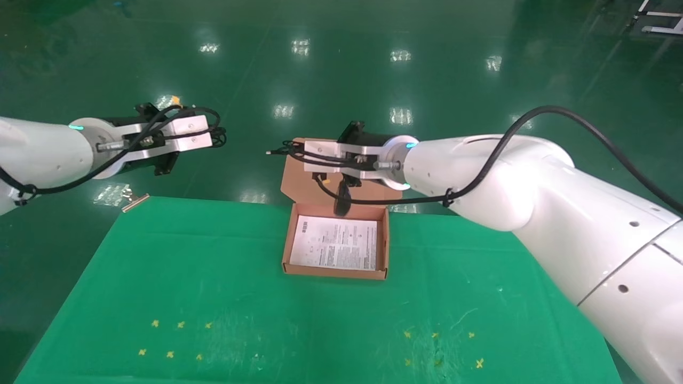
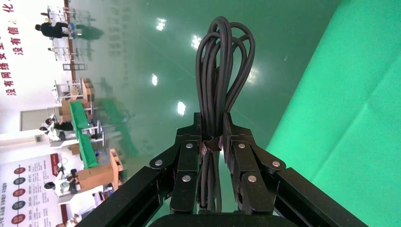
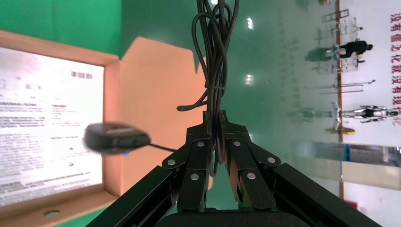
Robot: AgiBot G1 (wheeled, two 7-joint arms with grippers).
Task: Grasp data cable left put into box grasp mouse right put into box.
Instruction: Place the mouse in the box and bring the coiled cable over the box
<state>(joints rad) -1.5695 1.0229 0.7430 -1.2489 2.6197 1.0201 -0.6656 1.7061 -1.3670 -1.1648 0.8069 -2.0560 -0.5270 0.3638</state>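
My right gripper will let go of the mouse's bundled cord on the white sheet (image 1: pixel 362 233) (image 3: pixel 78 158) near the back side of the box.
My left gripper (image 1: pixel 211 135) is off the table's far left corner, in the air, shut on the data cable (image 1: pixel 217 131), a black looped bundle. In the left wrist view the data cable (image 2: pixel 222 71) sticks out past the closed gripper (image 2: pixel 212 125). My right gripper (image 1: pixel 292 152) hovers above the box's raised lid, shut on the mouse's bundled cord (image 3: pixel 215 56). The mouse (image 1: pixel 341 200) dangles on its cord over the back edge of the open box (image 1: pixel 333 273). The right wrist view shows the gripper (image 3: pixel 213 118), the hanging mouse (image 3: pixel 116 138) and the box wall (image 3: pixel 111 94) with its white sheet.
The box stands at the far middle of the green table (image 1: pixel 213 277), its lid flap (image 1: pixel 299 181) raised behind it. Yellow cross marks (image 1: pixel 176 338) lie near the front. A small metal clip (image 1: pixel 134 202) sits at the far left corner. Green floor lies beyond.
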